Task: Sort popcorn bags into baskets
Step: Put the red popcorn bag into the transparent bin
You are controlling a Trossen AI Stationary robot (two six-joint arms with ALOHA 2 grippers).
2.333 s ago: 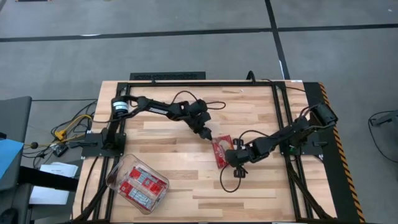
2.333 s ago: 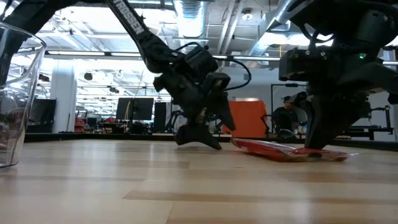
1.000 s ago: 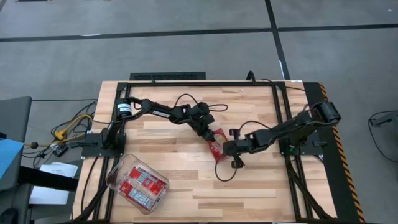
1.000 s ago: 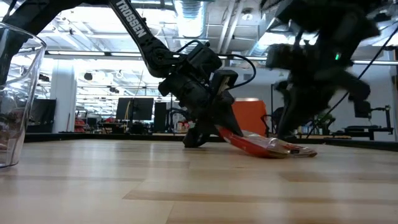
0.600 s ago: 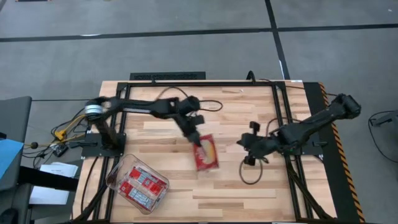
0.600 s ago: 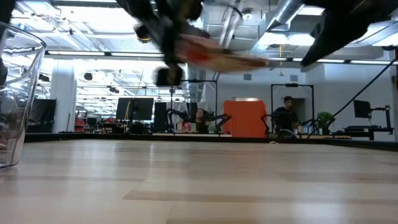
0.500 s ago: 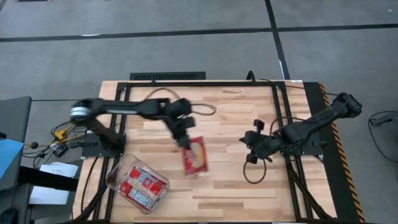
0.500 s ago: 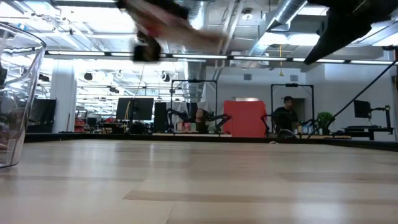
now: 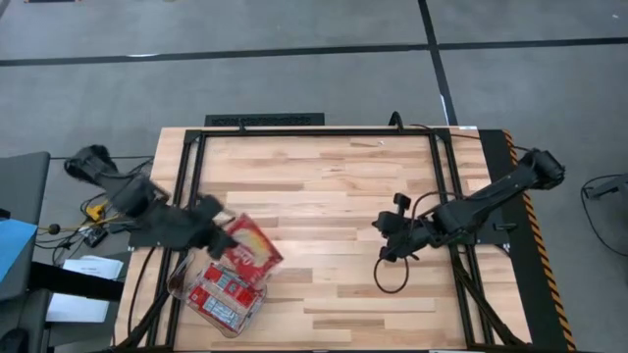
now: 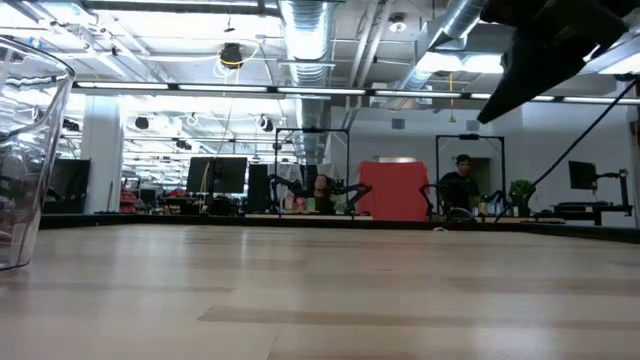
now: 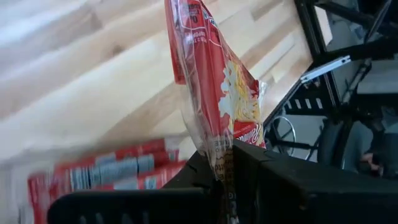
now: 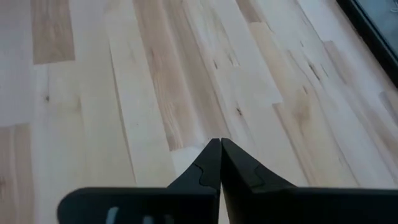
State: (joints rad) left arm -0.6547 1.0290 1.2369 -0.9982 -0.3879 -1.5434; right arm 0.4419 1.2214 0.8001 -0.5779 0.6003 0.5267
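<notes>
My left gripper has the red popcorn bag. It will let go of the bag on top of the red bags inside the clear basket [image 9: 233, 295] [image 11: 124, 173].
My left gripper [image 9: 220, 235] hangs at the table's near left, shut on a red popcorn bag [image 9: 251, 251] with a yellow popcorn picture [image 11: 214, 81]. The bag is in the air over the far rim of the clear basket [image 9: 186, 270]. Several red bags [image 9: 224, 294] lie flat inside the basket and also show in the left wrist view as the packed bags [image 11: 106, 177]. My right gripper [image 9: 384, 241] is shut on nothing above bare wood right of the middle; in its wrist view, my right gripper [image 12: 220, 146] has its tips together. My left gripper pinches one end of the bag, at its clear wrapper edge [image 11: 219, 148], between its two fingers. The fingers come from the table's left. The bag reaches out beyond them toward the table's right, lifted clear above the basket, its printed face up.
A black frame [image 9: 324, 130] runs round the wooden table top. A loose cable loop [image 9: 391, 278] lies below my right gripper. In the low view the basket's wall [image 10: 25, 150] stands at the left, and my right arm [image 10: 560, 45] crosses the top right.
My left gripper has lifted the bag off the middle of the table and swung it quickly toward the left and near edges, to above the basket. My right gripper has drawn away from the bag toward the right edge and risen, then held still.
</notes>
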